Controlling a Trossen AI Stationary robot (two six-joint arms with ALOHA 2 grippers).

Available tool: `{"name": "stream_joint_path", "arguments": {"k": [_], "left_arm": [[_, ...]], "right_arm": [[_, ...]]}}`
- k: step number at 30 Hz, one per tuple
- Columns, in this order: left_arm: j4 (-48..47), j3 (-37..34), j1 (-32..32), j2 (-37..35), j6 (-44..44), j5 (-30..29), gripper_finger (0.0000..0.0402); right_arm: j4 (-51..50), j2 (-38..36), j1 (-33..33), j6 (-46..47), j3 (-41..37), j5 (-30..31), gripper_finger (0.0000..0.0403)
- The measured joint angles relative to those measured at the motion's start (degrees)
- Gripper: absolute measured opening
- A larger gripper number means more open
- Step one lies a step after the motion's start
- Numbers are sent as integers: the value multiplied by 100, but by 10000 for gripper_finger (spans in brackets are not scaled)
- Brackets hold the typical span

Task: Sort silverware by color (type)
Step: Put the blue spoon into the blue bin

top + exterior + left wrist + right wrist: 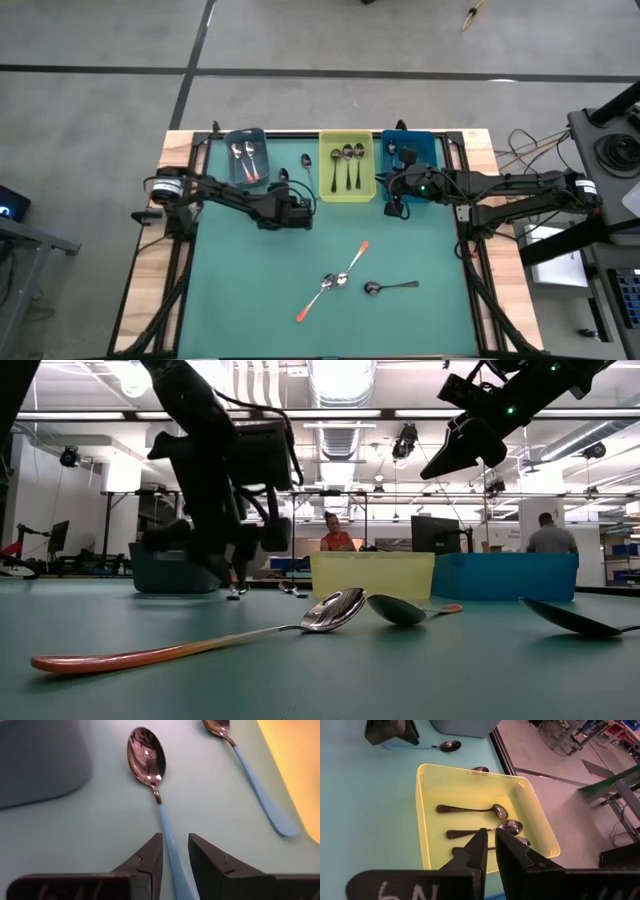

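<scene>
My left gripper is near the loose end of the blue handle, far from the bowl, so next I open it, move it forward and grip the spoon's neck [158, 799] before lifting.
Two pale blue-handled spoons lie between the grey bin [245, 155] and the yellow bin [347, 165]. My left gripper [175, 862] is partly open above the one nearer the grey bin [146, 755]; the other [260, 785] lies free on the mat. My right gripper [490, 850] hovers shut and empty above the yellow bin [480, 815], which holds three dark-handled spoons. The grey bin holds orange-handled spoons. Two orange-handled spoons [340, 278] and a dark one [390, 287] lie mid-mat. My left gripper is above the spoon's blue handle [167, 835] with its two fingers apart, toward the handle's free end. The fingers slant down from the table's near side and stay above the handle. The bowl [146, 755] points to the far edge; whether it rests on the mat I cannot tell.
A blue bin [410, 155] stands to the right of the yellow one at the far edge. The loose spoons mid-mat lie on the near side of both arms. People and desks show in the room beyond the table.
</scene>
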Motion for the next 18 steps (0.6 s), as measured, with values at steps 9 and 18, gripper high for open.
{"name": "stream_joint_path", "arguments": {"k": [9,18], "left_arm": [[-835,-27,225,-1075,1966,1757,74],[-344,-234,1074,-1724,2536,3206,74]], "right_arm": [[12,0,0,-6,0,0,28],[1,-2,2,-40,0,0,28]]}}
